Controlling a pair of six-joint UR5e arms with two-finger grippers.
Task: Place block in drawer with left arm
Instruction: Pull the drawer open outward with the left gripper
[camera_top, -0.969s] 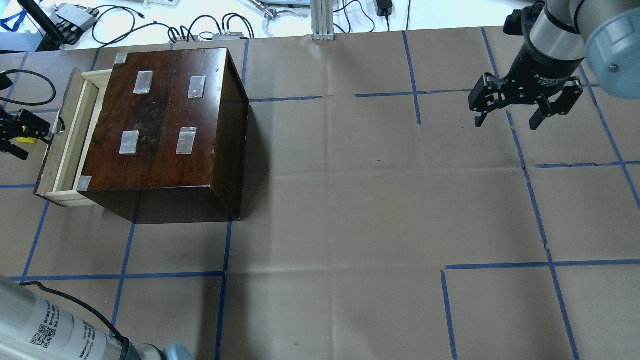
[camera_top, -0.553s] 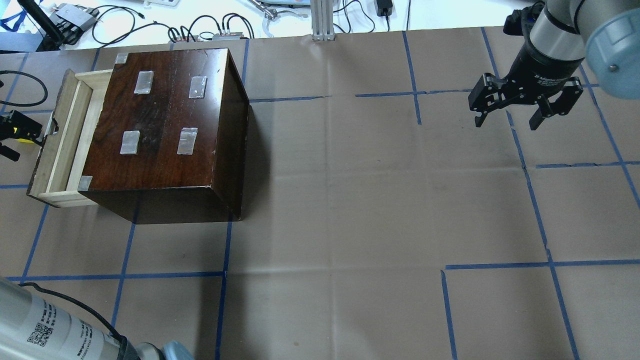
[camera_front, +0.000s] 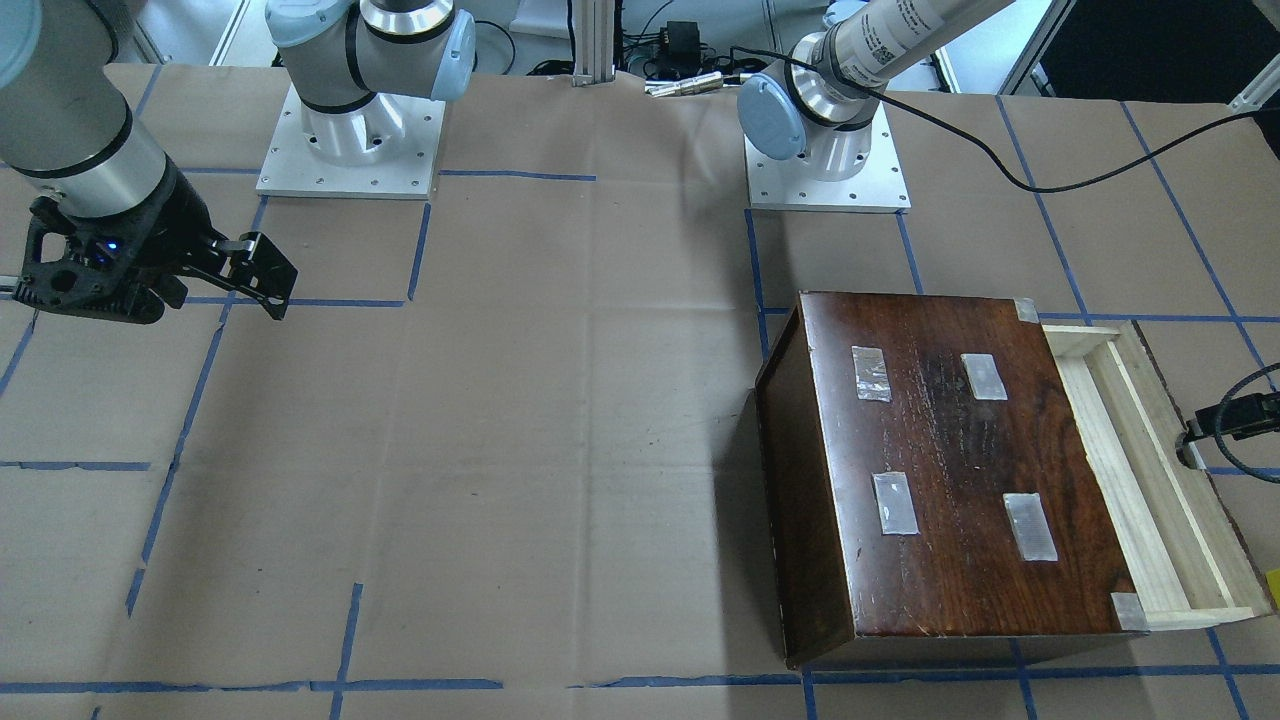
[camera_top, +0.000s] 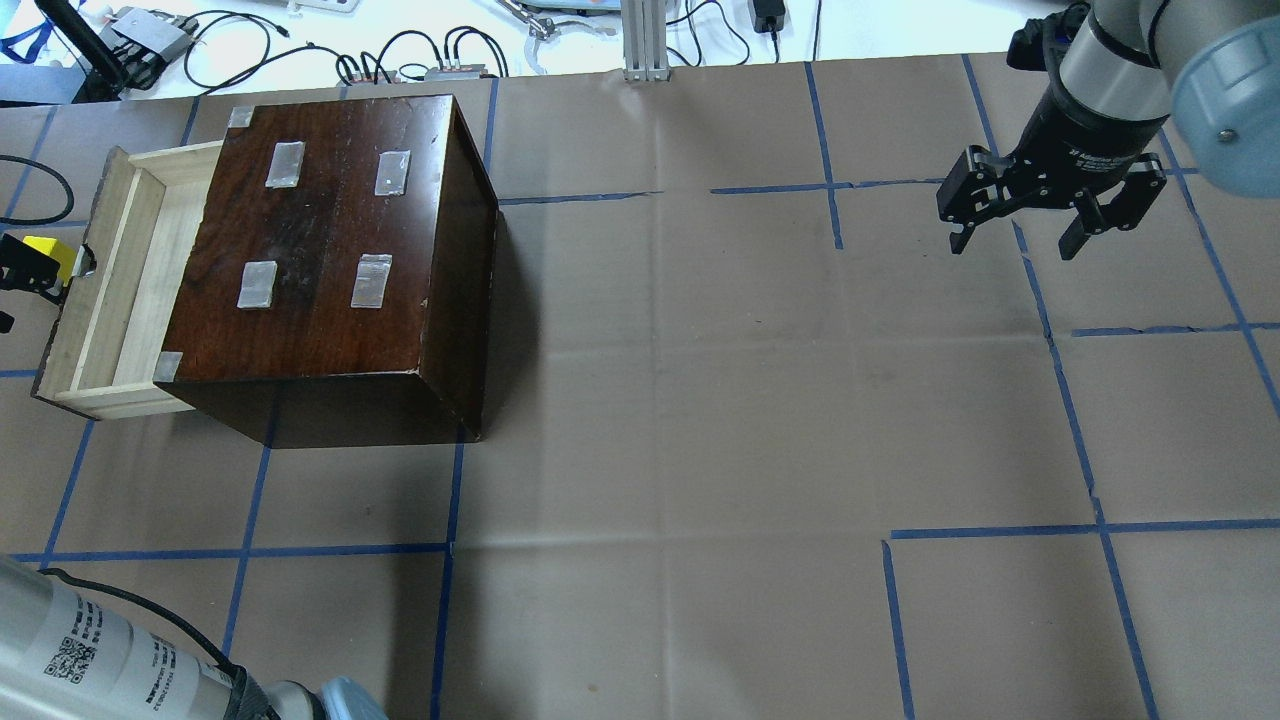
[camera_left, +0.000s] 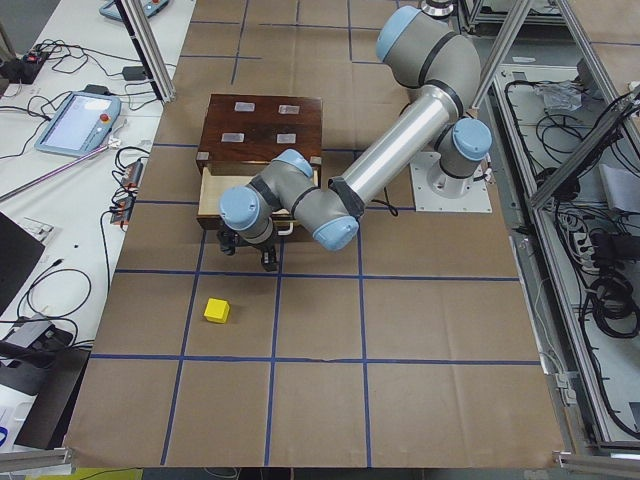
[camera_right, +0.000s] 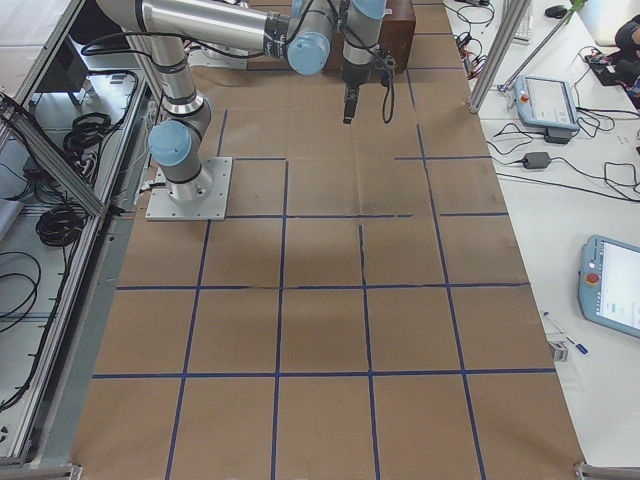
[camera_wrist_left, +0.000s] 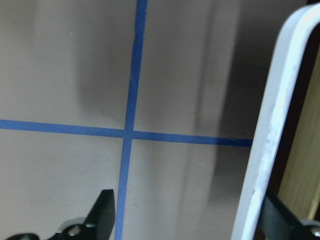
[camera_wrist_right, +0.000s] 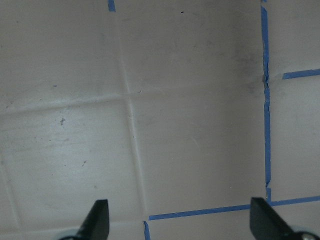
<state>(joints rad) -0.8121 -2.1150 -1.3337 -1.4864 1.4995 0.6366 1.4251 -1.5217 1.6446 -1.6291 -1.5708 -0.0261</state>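
The left gripper should next leave the drawer's white handle and close on opposite sides of the yellow block (camera_front: 1274, 584) near the drawer's front.
The yellow block (camera_left: 216, 310) lies on the table, left of the drawer's front; it also shows in the overhead view (camera_top: 46, 249). The pale wood drawer (camera_top: 110, 280) stands pulled out of the dark-brown box (camera_top: 330, 240). My left gripper (camera_wrist_left: 195, 220) is open, and the drawer's white handle (camera_wrist_left: 270, 125) sits between its fingers, against the right one. In the overhead view this gripper (camera_top: 18, 280) is at the left edge. My right gripper (camera_top: 1015, 235) is open and empty, far to the right above the table.
The box top carries several grey tape patches (camera_top: 370, 280). A black cable (camera_front: 1100, 170) trails from the left arm over the table. Blue tape lines (camera_top: 340, 549) cross the brown paper. Cables and gear (camera_top: 430, 60) lie past the far edge.
The drawer has slid further out to the left, with my left gripper moving left at its handle. The yellow block now shows beside the gripper. The right arm has not moved.
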